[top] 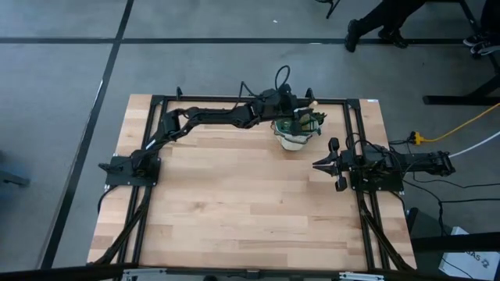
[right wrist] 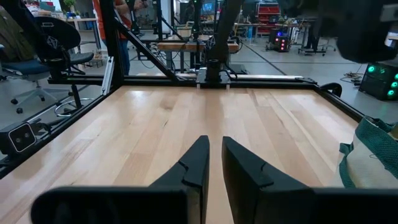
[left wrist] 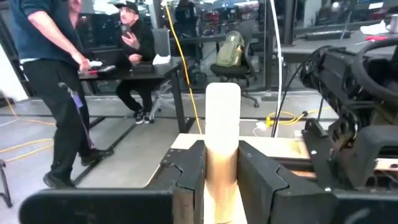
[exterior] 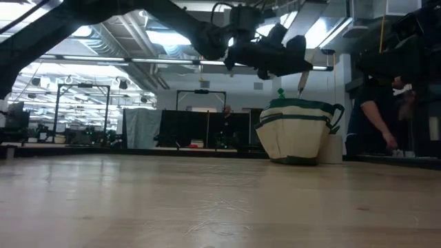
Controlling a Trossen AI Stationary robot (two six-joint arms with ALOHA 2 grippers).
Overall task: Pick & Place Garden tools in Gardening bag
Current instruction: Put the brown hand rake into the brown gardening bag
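Note:
I will release the wooden-handled tool with my left gripper in the gardening bag's open top [top: 287, 133], next to the green tool parts.
The green-and-beige gardening bag [top: 291, 136] stands on its dark green base at the table's far side, right of centre. It also shows in the low view [exterior: 298, 134] and at the edge of the right wrist view [right wrist: 370, 155]. Green tool parts [exterior: 280, 93] stick out of its top. My left gripper [top: 307, 112] is above the bag's far rim, shut on a wooden-handled tool [left wrist: 222, 124]. A thin metal shaft [exterior: 301, 83] hangs below it toward the bag's mouth; the tool's head is hidden. My right gripper [top: 316, 164] waits shut and empty at the table's right side. My left gripper pinches the tool's wooden handle [left wrist: 222, 165] between its two fingers [left wrist: 193, 168], below the handle's pale end [left wrist: 222, 102], which sticks out past the fingertips. The tool is lifted clear, and its metal shaft points down over the bag's open top.
Black frame rails [top: 355, 140] run along the table's far and right edges next to the bag. Wide bare wood [top: 234, 195] lies on the near side and to the left. People [left wrist: 56, 81] stand and sit beyond the table, one near the right side [exterior: 375, 103].

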